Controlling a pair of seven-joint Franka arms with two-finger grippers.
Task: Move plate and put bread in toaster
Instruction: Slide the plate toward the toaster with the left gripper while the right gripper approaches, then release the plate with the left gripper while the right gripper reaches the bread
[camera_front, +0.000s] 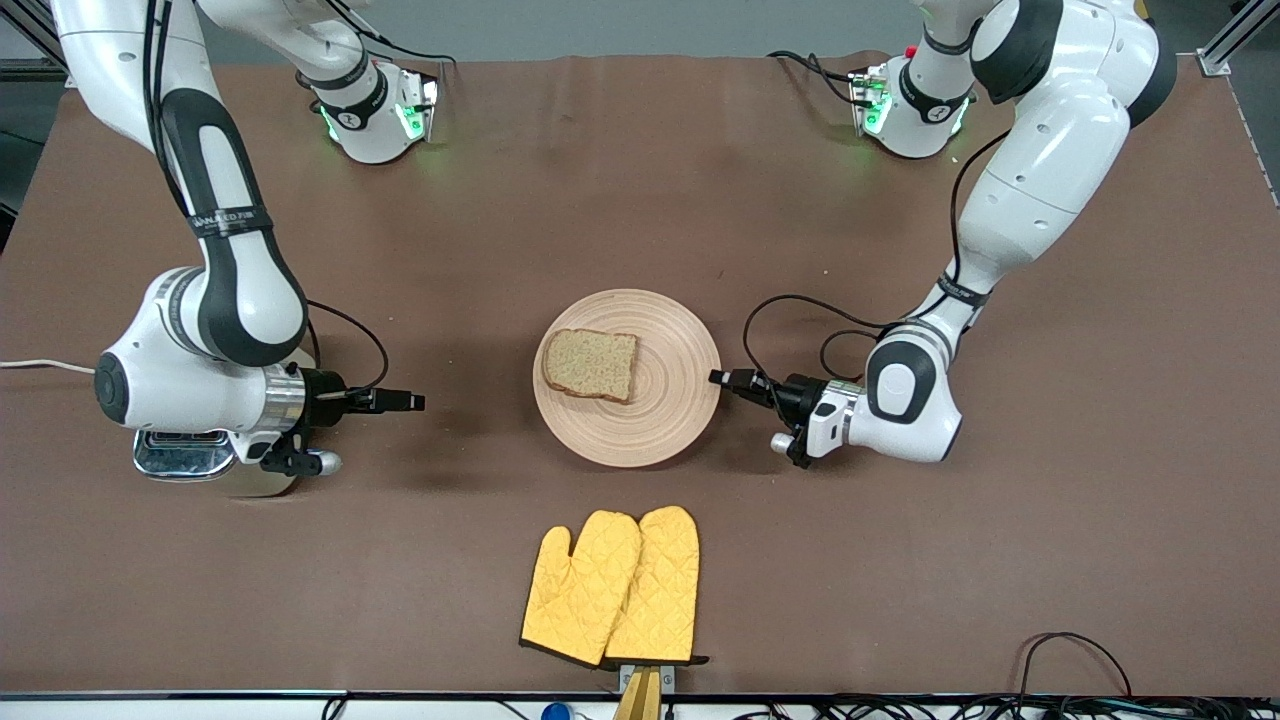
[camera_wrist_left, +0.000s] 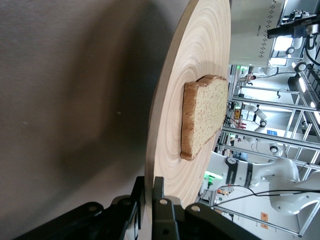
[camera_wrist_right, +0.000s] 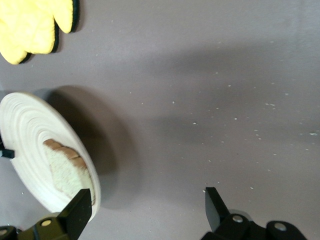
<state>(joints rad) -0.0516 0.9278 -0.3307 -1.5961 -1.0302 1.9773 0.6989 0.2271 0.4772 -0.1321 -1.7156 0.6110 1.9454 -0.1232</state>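
The slice of bread is to be grabbed next. My right gripper will go to the bread's edge (camera_front: 548, 361) (camera_wrist_right: 91, 184) nearest the toaster, close to the plate's rim, and grab it there.
The pale wooden plate (camera_front: 665, 425) is at the table's middle with the slice of brown bread (camera_front: 590, 364) lying on it. My left gripper (camera_front: 722, 378) is shut on the plate's rim at the side toward the left arm's end. In the left wrist view its fingers (camera_wrist_left: 159, 192) clamp the rim of the plate (camera_wrist_left: 195, 45), and the bread (camera_wrist_left: 202, 117) lies farther in. The plate casts a broad shadow and looks held slightly off the table. My right gripper (camera_front: 400, 401) is open and empty, beside the plate (camera_wrist_right: 25, 130) toward the right arm's end. The toaster (camera_front: 185, 455) is mostly hidden under the right arm.
A pair of yellow oven mitts (camera_front: 612, 588) lies nearer to the front camera than the plate, close to the table's edge; it also shows in the right wrist view (camera_wrist_right: 30, 25). A white cord (camera_front: 30, 364) runs off the table at the right arm's end.
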